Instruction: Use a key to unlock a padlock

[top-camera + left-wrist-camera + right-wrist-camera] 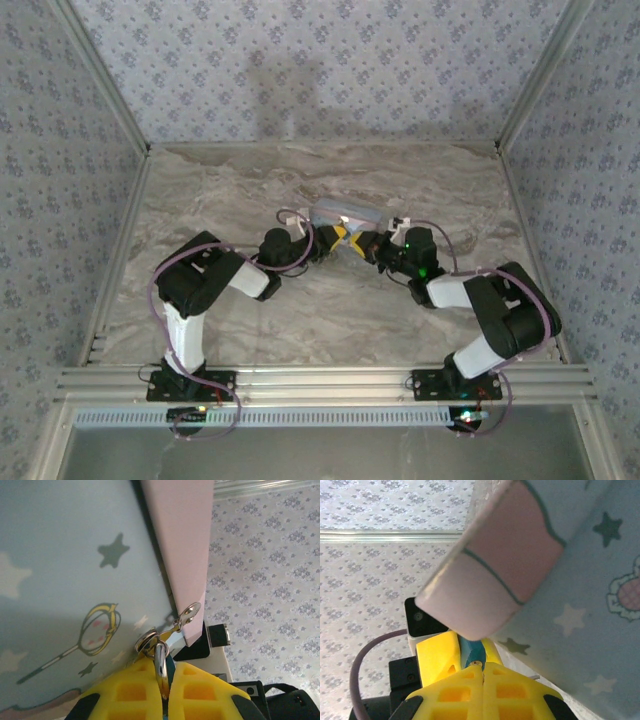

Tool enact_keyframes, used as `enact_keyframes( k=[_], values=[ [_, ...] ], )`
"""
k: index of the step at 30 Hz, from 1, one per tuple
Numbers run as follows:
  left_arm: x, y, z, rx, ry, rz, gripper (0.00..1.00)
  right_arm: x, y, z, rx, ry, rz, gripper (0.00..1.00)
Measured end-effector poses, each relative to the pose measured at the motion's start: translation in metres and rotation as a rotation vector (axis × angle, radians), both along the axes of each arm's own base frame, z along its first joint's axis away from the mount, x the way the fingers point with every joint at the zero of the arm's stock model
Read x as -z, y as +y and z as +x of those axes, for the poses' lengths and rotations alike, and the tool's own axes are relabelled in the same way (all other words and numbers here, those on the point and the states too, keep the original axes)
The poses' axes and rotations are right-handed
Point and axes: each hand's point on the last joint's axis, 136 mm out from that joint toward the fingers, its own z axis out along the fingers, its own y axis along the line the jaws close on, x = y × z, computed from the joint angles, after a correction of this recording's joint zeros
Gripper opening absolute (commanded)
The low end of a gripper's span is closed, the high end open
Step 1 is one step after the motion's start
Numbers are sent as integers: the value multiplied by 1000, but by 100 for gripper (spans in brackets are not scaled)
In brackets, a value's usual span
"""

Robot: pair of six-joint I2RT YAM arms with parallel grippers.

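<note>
My right gripper is crowded by the tin's pink edge at the padlock's key, so I need to open that gripper, back away and grab the key (477, 664) from higher up.
The padlock (161, 666) hangs from the latch (149, 642) of a pale blue cartoon-printed tin (75, 570). Its silver shackle passes through the latch, and a sliver of teal body shows between yellow pads. My left gripper (167, 674) is shut on that padlock. In the right wrist view the teal padlock body (472, 652) sits between the left gripper's yellow fingers (437, 652). My right gripper (483, 669) is shut right against its underside, with a small brass tip, apparently the key (476, 664), pinched at its fingertips. From above, left gripper (335, 240) and right gripper (366, 243) meet nose to nose.
The tin (345, 214) sits mid-table just behind both grippers; its pink edge (490, 580) overhangs the right gripper. The silver latch sticks out midway along the tin's front side. Patterned walls enclose the marble table (230, 190) on three sides.
</note>
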Motion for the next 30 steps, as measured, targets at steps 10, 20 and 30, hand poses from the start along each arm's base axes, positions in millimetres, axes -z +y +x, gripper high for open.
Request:
enact_keyframes(
  k=[10,20,30],
  values=[
    [13,-2,5,-21,23,22,0,13,-1,6,23,31,-36,0],
    [29,-8,-20,68,35,67,0,24,-9,-15,-37,59,-95,35],
    [40,-13,-37,142,66,96,0,27,-34,-54,-121,30,-310,39]
  ],
)
